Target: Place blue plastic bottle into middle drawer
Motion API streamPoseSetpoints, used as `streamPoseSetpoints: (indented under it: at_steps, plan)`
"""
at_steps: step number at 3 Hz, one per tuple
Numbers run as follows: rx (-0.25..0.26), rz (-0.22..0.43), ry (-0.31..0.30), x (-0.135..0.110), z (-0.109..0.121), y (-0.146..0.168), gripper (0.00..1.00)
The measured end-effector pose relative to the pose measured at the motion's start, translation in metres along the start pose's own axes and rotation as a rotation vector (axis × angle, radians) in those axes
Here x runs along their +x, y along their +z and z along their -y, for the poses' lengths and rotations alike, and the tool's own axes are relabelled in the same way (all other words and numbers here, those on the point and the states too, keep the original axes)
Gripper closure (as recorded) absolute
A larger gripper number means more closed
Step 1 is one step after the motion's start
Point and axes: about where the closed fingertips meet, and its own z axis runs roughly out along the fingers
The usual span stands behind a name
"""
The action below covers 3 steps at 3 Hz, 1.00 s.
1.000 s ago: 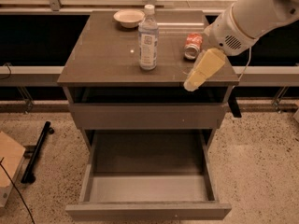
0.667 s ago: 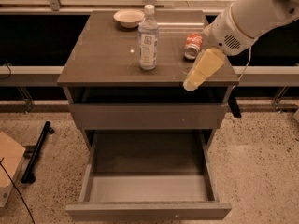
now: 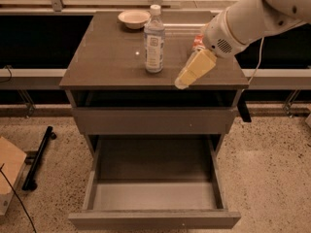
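The robot's gripper will close on the middle of the clear plastic bottle [image 3: 154, 39], well below its white cap, because the bottle is to go into the drawer.
The blue plastic bottle [image 3: 154, 40] stands upright on the cabinet top [image 3: 107, 57], clear with a white cap and a pale blue-and-white label. My gripper [image 3: 181, 82] hangs at the front right part of the top, to the right of the bottle and apart from it, holding nothing. The middle drawer [image 3: 154, 188] is pulled out below, and its pale grey floor is bare. The white arm [image 3: 243, 21] reaches in from the upper right.
A red soda can [image 3: 197, 41] lies behind the gripper, mostly hidden by the arm. A small white bowl [image 3: 133, 18] sits at the back of the top. A black bar [image 3: 39, 157] and a cardboard piece [image 3: 8, 169] lie on the floor at left.
My gripper has moved a little to the left, toward the bottle. The bottle, the can and the drawer have not moved.
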Motion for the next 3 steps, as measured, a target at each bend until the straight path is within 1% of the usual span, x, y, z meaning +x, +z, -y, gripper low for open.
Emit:
streamPoseSetpoints:
  at_steps: [1,3]
  plan:
    - [-0.002,0.101,0.017,-0.02,0.009,0.031,0.0]
    - [-0.029,0.217,0.048,-0.044,0.025,0.07,0.0]
